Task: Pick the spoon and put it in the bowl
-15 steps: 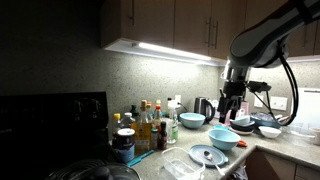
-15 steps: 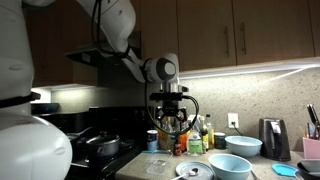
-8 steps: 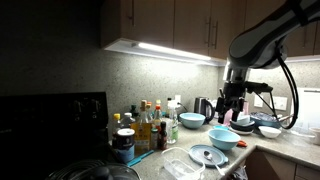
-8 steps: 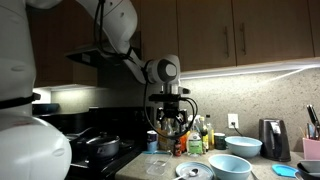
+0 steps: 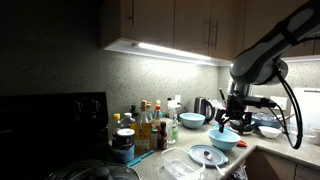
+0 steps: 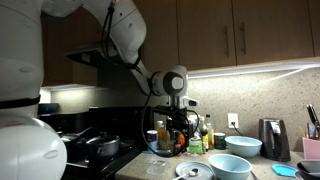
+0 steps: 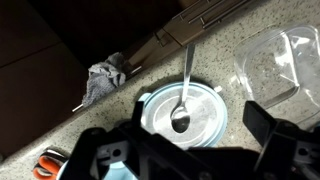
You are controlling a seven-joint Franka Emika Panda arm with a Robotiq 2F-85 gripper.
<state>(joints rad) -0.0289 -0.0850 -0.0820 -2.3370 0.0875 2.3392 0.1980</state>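
My gripper will next move down to the spoon's handle (image 5: pixel 212 161) (image 7: pixel 185 95) close to its scoop, just inside the plate's rim, and close on it there.
In the wrist view the slim spoon (image 7: pixel 182 108) lies on the flat pale-blue plate (image 7: pixel 208 112). Its scoop is at the plate's middle and its handle reaches over the far rim. My gripper (image 7: pixel 180 140) hangs open and empty right above the plate, with one finger on each side of the spoon. It does not touch the spoon. In both exterior views the gripper (image 5: pixel 228 118) (image 6: pixel 178 140) hovers over the counter above the plate (image 5: pixel 207 155) (image 6: pixel 195 170). The wide light-blue bowl (image 5: pixel 222 140) (image 6: pixel 232 165) stands beside the plate.
A clear plastic container (image 7: pixel 285 60) lies next to the plate, and a grey cloth (image 7: pixel 103 80) lies by the counter edge. A greener-teal bowl (image 5: pixel 192 120), several bottles (image 5: pixel 145 125), a kettle (image 6: pixel 270 138) and more bowls (image 5: pixel 266 128) crowd the counter. A stove (image 6: pixel 95 145) is at the left.
The arm has come down and shifted slightly, bringing the open gripper lower over the plate and spoon. Nothing on the counter has moved.
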